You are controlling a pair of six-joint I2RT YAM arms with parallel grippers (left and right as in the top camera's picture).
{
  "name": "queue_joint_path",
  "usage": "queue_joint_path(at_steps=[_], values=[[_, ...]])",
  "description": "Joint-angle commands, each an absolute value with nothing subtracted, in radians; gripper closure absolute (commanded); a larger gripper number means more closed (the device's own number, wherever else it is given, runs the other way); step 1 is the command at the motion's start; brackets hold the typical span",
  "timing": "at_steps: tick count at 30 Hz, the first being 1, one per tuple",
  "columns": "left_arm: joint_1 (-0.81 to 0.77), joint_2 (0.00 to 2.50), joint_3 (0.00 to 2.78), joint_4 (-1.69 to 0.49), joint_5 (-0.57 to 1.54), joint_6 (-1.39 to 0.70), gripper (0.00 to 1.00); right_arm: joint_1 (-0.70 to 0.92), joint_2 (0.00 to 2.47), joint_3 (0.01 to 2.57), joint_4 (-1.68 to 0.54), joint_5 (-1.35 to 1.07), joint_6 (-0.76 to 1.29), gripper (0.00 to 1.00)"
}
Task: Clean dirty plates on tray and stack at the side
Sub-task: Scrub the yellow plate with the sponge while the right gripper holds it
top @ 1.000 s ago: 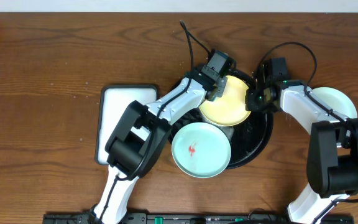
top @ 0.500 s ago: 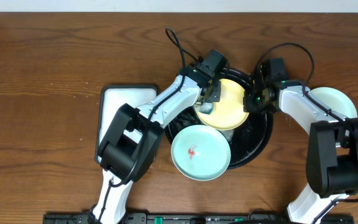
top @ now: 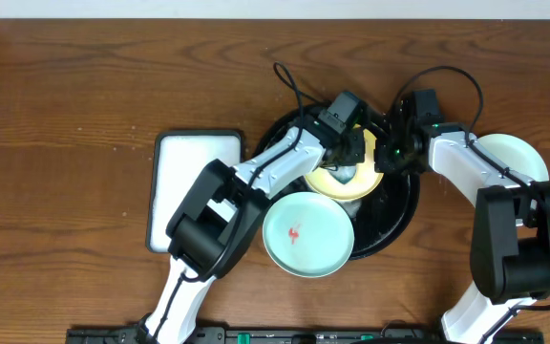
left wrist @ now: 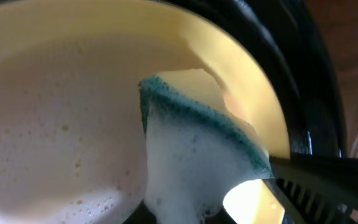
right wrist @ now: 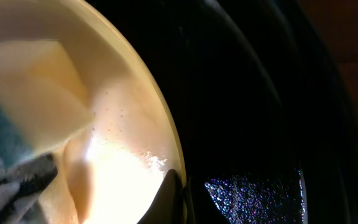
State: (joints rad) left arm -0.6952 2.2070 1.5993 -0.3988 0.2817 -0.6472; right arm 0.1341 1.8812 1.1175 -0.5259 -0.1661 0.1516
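Observation:
My left gripper is to handle the soapy yellow-green sponge. It will set the sponge down in the middle of the white rectangular tray (top: 195, 186).
The yellow plate (top: 325, 178) sits tilted in the black tray (top: 401, 212), soapy all over in the left wrist view (left wrist: 67, 93). My left gripper (top: 351, 156) is shut on a sudsy sponge with a green scouring face (left wrist: 194, 134) and presses it on the plate's middle. My right gripper (top: 386, 158) is shut on the plate's right rim (right wrist: 166, 155), one dark finger on each side (right wrist: 174, 198). A mint-green plate with a red smear (top: 308, 232) lies on the tray's front left. A second mint-green plate (top: 516, 155) lies on the table at far right, partly under my right arm.
A white rectangular dark-rimmed tray (top: 194, 186) lies left of the black tray, partly under my left arm. Both arms cross over the black tray. The tray's wet black floor (right wrist: 260, 186) and raised rim (left wrist: 306, 68) lie right of the yellow plate.
My left gripper has slid the sponge from the yellow plate's upper left toward its middle and right. The right gripper keeps its hold on the rim.

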Motion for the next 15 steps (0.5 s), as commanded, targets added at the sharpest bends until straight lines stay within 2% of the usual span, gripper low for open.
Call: queue_joint_path(at_steps=[1, 9, 11, 15], values=[[-0.703, 2.255, 1.582, -0.493, 0.437, -0.680, 0.93, 0.138, 1.921, 1.096, -0.546, -0.109, 0.130, 0.99], [-0.679, 2.255, 1.583, -0.736, 0.436, -0.646, 0.92, 0.138, 1.921, 1.096, -0.546, -0.109, 0.130, 0.99], [-0.665, 2.255, 1.586, -0.743, 0.365, -0.622, 0.92, 0.138, 1.921, 1.096, -0.546, -0.109, 0.130, 0.99], [-0.635, 2.255, 1.602, -0.730, 0.077, -0.595, 0.93, 0.138, 1.921, 1.096, -0.548, -0.109, 0.130, 0.99]])
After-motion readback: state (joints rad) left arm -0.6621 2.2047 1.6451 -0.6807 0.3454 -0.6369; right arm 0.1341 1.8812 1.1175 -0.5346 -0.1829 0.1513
